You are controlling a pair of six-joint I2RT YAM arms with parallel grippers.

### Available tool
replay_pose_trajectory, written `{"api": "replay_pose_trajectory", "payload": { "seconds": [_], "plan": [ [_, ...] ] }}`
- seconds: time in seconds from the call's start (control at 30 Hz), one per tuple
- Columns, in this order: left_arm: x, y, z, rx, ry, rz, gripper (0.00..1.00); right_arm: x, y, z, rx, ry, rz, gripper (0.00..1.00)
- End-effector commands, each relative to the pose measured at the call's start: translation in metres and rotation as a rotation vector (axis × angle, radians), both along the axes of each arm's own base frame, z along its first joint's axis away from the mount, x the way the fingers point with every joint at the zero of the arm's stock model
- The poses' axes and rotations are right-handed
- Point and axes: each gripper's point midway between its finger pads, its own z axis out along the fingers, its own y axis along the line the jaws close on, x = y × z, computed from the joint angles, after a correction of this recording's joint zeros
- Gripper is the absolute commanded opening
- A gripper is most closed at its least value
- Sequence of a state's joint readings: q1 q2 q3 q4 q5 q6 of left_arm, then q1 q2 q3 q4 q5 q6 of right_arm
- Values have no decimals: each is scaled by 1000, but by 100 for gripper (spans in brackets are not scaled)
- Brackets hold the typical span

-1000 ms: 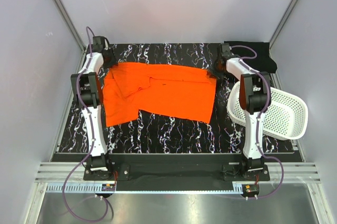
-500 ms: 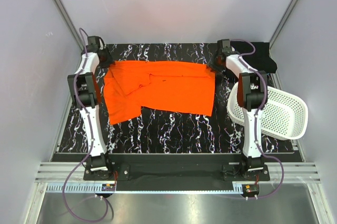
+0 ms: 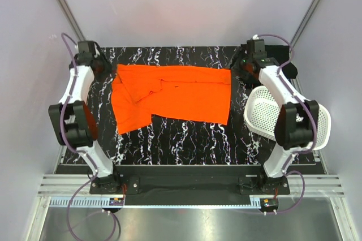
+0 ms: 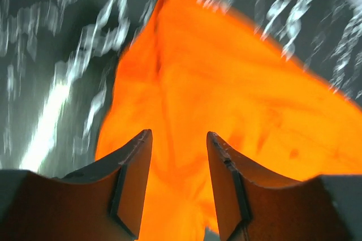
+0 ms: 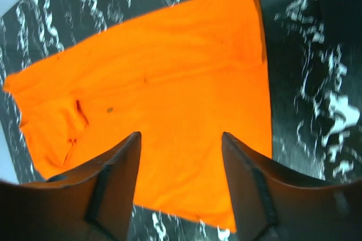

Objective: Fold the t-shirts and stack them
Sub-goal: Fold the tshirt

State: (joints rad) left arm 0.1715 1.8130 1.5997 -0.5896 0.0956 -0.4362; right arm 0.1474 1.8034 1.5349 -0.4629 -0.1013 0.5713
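Note:
My left gripper will grab the orange t-shirt by its sleeve's near corner [image 3: 120, 132], where the sleeve sticks out toward the table's near edge.
The orange t-shirt [image 3: 175, 97] lies spread across the black marbled table [image 3: 186, 139], with a folded flap at its left end. My left gripper [image 3: 103, 65] hovers just off the shirt's far-left corner. In the left wrist view its jaws [image 4: 178, 134] are open over orange cloth [image 4: 226, 82] and hold nothing. My right gripper [image 3: 242, 69] hangs beside the far-right corner. Its jaws [image 5: 181, 134] are wide open above the shirt [image 5: 158, 77], also holding nothing. The black t-shirt [image 3: 289, 70] sits at the back right, mostly hidden behind the right arm.
A white perforated basket [image 3: 314, 122] stands at the table's right edge, partly behind the right arm's elbow. Grey walls with slanting metal rails close in the left, right and back. The arm bases are bolted along the near edge.
Both grippers have let go of the orange shirt's far corners and swung outward and up. The right jaws opened much wider. The shirt now lies flat and still.

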Motion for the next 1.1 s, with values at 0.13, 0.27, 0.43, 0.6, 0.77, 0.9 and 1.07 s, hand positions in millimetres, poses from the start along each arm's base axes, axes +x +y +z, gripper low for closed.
{"api": "replay_pose_trajectory", "payload": {
  "seconds": [0.13,0.27,0.43,0.6,0.77,0.9,1.07],
  "plan": [
    [-131,11,-61,-37,222,393,39,-55,17,6,53,18,74,72],
    [-185,-5,-75,-103,271,470,36,-65,22,0,76,38,90,72],
    [-225,1,-108,-61,331,577,39,-68,28,-2,83,43,125,72],
    [-228,-7,-119,-97,347,571,35,-68,26,-5,73,44,120,73],
    [-227,-18,-132,-97,369,555,34,-67,28,-15,79,72,124,73],
    [-221,-26,-142,-101,384,535,33,-66,26,-16,66,72,122,73],
    [-225,-27,-155,-82,425,551,33,-65,25,-14,59,62,119,73]
  ]
}}
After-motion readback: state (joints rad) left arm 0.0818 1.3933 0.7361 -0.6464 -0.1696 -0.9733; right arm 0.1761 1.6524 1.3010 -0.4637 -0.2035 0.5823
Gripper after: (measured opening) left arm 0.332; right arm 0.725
